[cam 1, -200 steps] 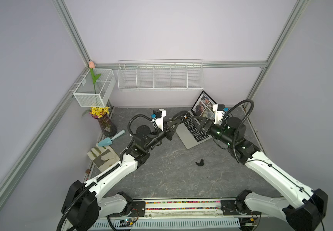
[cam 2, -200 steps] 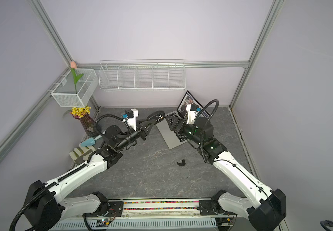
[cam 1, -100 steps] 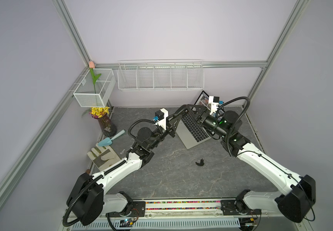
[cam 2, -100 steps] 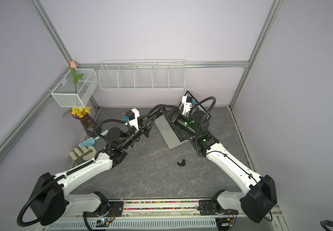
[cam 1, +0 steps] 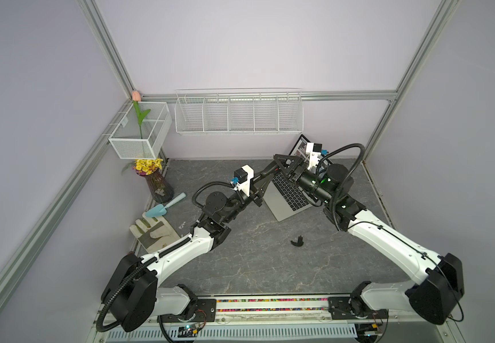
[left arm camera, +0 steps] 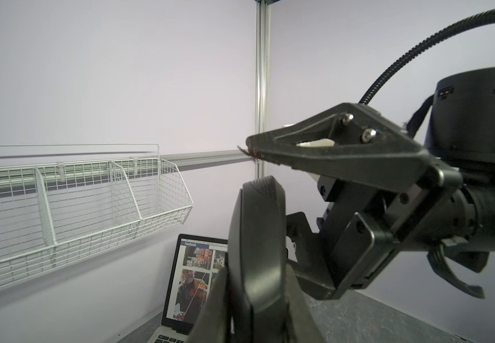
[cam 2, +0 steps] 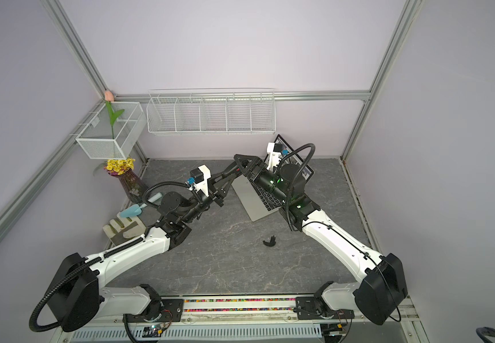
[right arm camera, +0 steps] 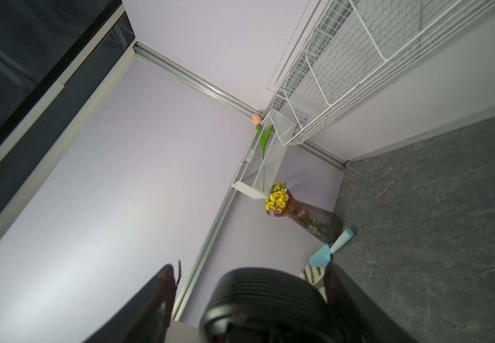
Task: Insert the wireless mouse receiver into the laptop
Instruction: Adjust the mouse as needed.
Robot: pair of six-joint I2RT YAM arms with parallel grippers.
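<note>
Next, my right gripper takes the mouse's ribbed end (left arm camera: 263,186) before my left gripper opens, because my left gripper's fingers cover the lower body of the mouse.
The silver laptop (cam 1: 278,205) (cam 2: 250,199) lies open at the back right, its screen (left arm camera: 192,282) showing photos. My left gripper (cam 1: 270,175) (cam 2: 227,175) (left arm camera: 255,276) is shut on the black mouse (left arm camera: 258,237) (right arm camera: 264,300) and holds it raised beside the laptop's left edge. My right gripper (cam 1: 282,164) (cam 2: 243,164) (right arm camera: 252,282) faces it, open, with its fingers (left arm camera: 329,154) straddling the mouse's free end, a gap showing on one side. The wireless mouse receiver is hidden.
A small curved black cover piece (cam 1: 297,241) (cam 2: 270,242) lies on the grey tabletop in front of the laptop. A flower vase (cam 1: 155,184), blue trowel (cam 1: 164,206) and work glove (cam 1: 154,231) sit along the left edge. White wire baskets (cam 1: 238,114) hang on the back wall.
My right arm swung from above the laptop keyboard to the raised mouse and its jaws have narrowed around it. The left arm lifted the mouse up toward the right gripper.
</note>
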